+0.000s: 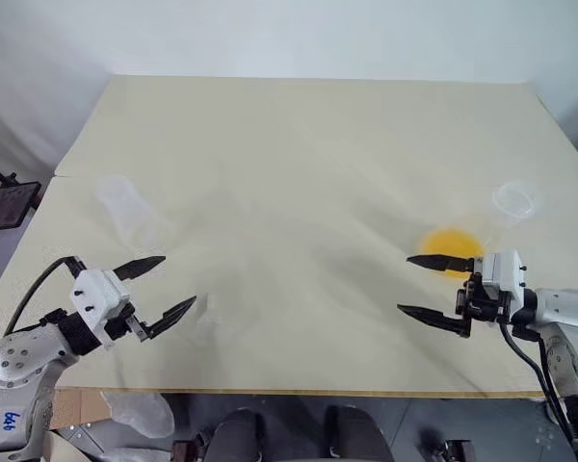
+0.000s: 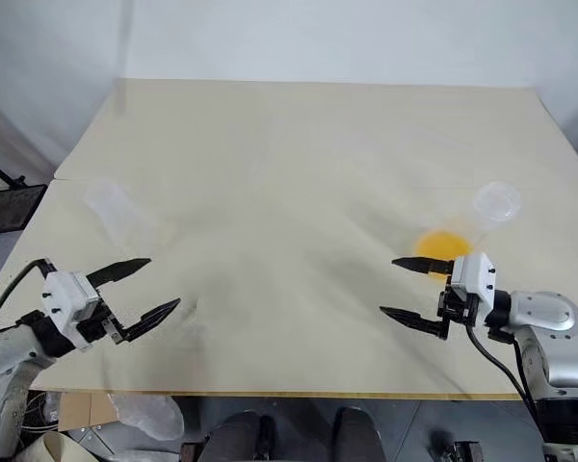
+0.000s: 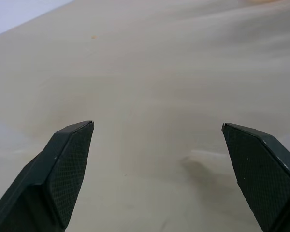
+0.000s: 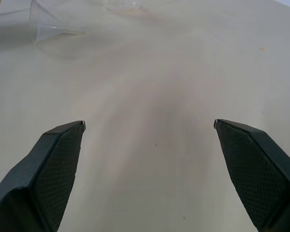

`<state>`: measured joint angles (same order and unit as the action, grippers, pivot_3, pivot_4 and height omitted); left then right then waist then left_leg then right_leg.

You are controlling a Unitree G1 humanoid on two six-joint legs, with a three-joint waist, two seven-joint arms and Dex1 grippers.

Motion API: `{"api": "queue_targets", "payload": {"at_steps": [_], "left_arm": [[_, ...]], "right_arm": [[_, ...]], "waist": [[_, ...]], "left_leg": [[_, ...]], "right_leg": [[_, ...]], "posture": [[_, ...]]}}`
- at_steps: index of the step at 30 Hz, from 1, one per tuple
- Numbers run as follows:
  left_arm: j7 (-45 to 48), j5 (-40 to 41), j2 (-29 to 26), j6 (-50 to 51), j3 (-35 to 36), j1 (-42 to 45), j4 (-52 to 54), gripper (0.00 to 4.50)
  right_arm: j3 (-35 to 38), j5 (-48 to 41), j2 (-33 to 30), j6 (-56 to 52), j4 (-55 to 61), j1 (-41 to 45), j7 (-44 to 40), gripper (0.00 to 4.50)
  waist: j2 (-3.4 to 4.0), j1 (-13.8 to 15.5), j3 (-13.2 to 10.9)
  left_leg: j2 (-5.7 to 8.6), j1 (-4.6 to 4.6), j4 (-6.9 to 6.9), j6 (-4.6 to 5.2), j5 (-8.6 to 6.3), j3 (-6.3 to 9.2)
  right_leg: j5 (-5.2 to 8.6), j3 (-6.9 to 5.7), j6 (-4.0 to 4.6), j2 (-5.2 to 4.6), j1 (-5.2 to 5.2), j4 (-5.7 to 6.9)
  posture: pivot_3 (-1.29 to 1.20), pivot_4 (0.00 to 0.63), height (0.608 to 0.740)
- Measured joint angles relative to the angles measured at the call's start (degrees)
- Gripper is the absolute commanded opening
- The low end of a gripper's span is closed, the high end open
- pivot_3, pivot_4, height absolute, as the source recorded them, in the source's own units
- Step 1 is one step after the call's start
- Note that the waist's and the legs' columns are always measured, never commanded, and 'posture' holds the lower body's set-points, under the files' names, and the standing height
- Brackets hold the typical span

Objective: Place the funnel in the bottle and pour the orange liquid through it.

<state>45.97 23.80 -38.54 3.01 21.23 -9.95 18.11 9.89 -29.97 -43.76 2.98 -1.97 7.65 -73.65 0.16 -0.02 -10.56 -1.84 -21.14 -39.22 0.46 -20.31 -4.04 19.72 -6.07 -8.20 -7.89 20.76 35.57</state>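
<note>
My left gripper next closes on the clear bottle's upper part [image 1: 121, 199], just below its rim.
The orange liquid [image 1: 450, 241] glows as a disc in the base of a clear vessel whose round mouth [image 1: 513, 202] shows at the table's right. My right gripper [image 1: 403, 283] hovers open just in front and left of it, empty. The clear bottle [image 1: 125, 207] stands at the table's left. My left gripper [image 1: 179, 280] is open and empty in front of it, near the front edge. The funnel [image 4: 48, 26] is a faint clear cone with a short stem; it lies just right of my left gripper [image 1: 207, 322].
The cream table [image 1: 299, 154] stretches wide between both arms. A black stand [image 1: 5, 202] sits off the table's left edge. A clear plastic bag [image 1: 140, 414] lies below the front edge at the left.
</note>
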Motion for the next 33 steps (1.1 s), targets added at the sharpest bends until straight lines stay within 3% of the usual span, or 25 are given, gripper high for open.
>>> {"api": "queue_targets", "payload": {"at_steps": [7,15,23,33], "left_arm": [[-1.65,2.85,2.72,0.71,1.46,0.19,0.72,4.5],[-11.43,5.55,12.83,0.81,13.84,-7.98,-1.57,4.5],[-16.81,8.24,18.54,1.16,18.05,-11.03,-2.67,4.5],[-22.26,9.64,10.09,11.0,14.36,1.79,-0.93,4.5]], "right_arm": [[-0.57,0.21,2.84,-0.62,-0.08,0.51,2.19,4.48],[-5.72,-3.14,12.59,-8.74,7.38,8.73,9.12,4.48],[-9.62,-2.7,17.29,-10.44,8.52,14.0,11.89,4.48],[-9.37,-1.86,16.83,-10.39,8.12,12.87,11.71,4.48]], "waist": [[0.0,-0.09,0.0],[-0.06,-0.85,-0.03],[-0.23,0.88,0.01],[-0.23,0.49,0.02]], "left_leg": [[-0.03,0.02,0.0,0.0,0.0,0.02],[-0.06,0.01,0.0,-0.02,0.01,0.12],[0.15,-0.04,-0.02,0.08,-0.03,0.28],[0.13,-0.03,-0.02,0.06,-0.02,0.26]], "right_leg": [[0.0,-0.01,0.0,0.0,-0.02,0.01],[0.0,-0.05,0.0,-0.04,-0.01,0.04],[0.0,-0.2,0.0,-0.29,-0.07,0.05],[0.0,-0.26,0.0,-0.18,-0.06,0.09]], "posture": [[0.0,0.15,0.74],[0.0,0.15,0.74],[0.0,0.15,0.74],[0.0,0.15,0.74]]}}
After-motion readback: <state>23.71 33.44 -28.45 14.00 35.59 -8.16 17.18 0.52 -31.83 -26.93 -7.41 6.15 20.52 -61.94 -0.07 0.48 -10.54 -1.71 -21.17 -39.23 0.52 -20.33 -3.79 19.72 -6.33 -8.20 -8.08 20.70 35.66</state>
